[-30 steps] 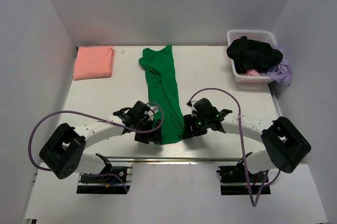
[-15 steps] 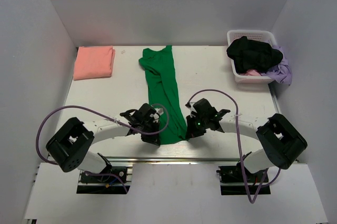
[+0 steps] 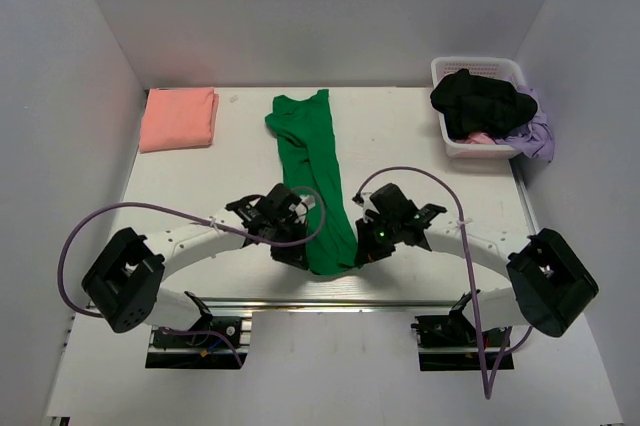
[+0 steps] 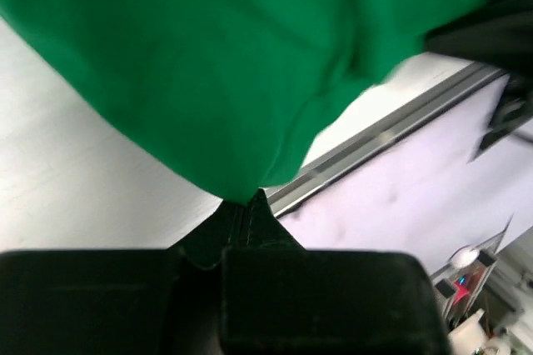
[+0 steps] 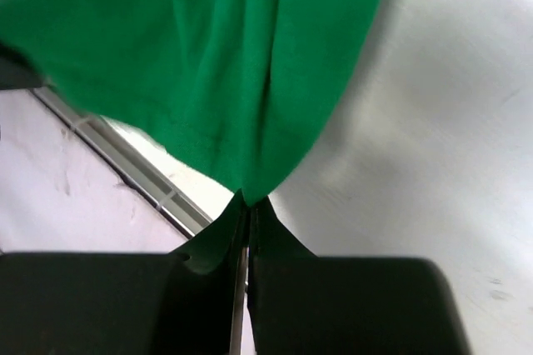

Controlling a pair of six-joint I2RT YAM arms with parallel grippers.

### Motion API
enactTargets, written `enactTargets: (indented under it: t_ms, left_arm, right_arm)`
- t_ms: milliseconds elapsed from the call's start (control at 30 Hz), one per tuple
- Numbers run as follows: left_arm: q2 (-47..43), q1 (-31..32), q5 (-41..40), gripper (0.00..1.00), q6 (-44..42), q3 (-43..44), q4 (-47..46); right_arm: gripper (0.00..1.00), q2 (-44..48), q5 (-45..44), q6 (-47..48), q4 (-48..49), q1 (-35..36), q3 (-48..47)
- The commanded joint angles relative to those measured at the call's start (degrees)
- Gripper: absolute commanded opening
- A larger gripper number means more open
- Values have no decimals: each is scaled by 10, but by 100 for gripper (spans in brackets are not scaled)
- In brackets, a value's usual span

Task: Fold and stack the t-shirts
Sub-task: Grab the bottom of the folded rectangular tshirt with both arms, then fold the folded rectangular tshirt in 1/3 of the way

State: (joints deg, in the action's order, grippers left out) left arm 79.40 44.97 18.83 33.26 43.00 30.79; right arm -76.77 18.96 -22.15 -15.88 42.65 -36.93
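Observation:
My left gripper will release the green t-shirt's near corner on the green strip point(image 3: 283, 153), about a third of the strip's length short of its collar end.
A bright green t-shirt point(image 3: 312, 171) lies folded into a long narrow strip down the middle of the table, collar end at the back. My left gripper point(image 3: 300, 254) is shut on its near left corner; the wrist view shows the green cloth point(image 4: 216, 72) pinched at the jaw tips point(image 4: 244, 198). My right gripper point(image 3: 358, 251) is shut on the near right corner, the green cloth point(image 5: 225, 63) hanging from its closed tips point(image 5: 250, 202). The near hem is lifted off the table. A salmon-pink t-shirt point(image 3: 179, 118) lies folded at the back left.
A white basket point(image 3: 447, 136) at the back right holds black, pink and lilac clothes, some spilling over its right rim. The metal rail of the table's near edge point(image 3: 330, 303) runs just in front of the grippers. White walls close in both sides.
Both grippers went from open to shut on the green shirt's near corners. They have since lifted the hem slightly and moved a little toward the back of the table.

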Motion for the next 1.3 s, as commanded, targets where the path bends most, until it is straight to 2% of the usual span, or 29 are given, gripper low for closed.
enactTargets:
  t_ms: [0,100,233,500,633,767,967,1267]
  left_arm:
    - [-6,-8,-27,0,-6,83,45]
    - [29,-22,-90,0,-6,129,68]
    - [93,-58,-140,0,6,179,91]
    - [85,-123,-216,0,41,217,7]
    - [88,-140,-216,0,25,226,-34]
    - [129,-162,-240,0,-3,291,-23]
    - [170,-196,-247,0,-19,342,-22]
    - [221,-230,-219,0,-48,373,-53]
  right_arm:
    - [0,-37,-50,24,-59,-6,-84]
    - [0,-97,-90,28,-88,-12,-178]
    - [0,-163,-89,25,-114,-39,-273]
    - [0,-263,-102,45,-151,-68,-429]
    - [0,-297,-111,50,-179,-82,-489]
    - [0,-333,-113,73,-199,-98,-563]
    - [0,-383,-94,94,-208,-111,-647]
    - [0,-458,-52,113,-211,-127,-728]
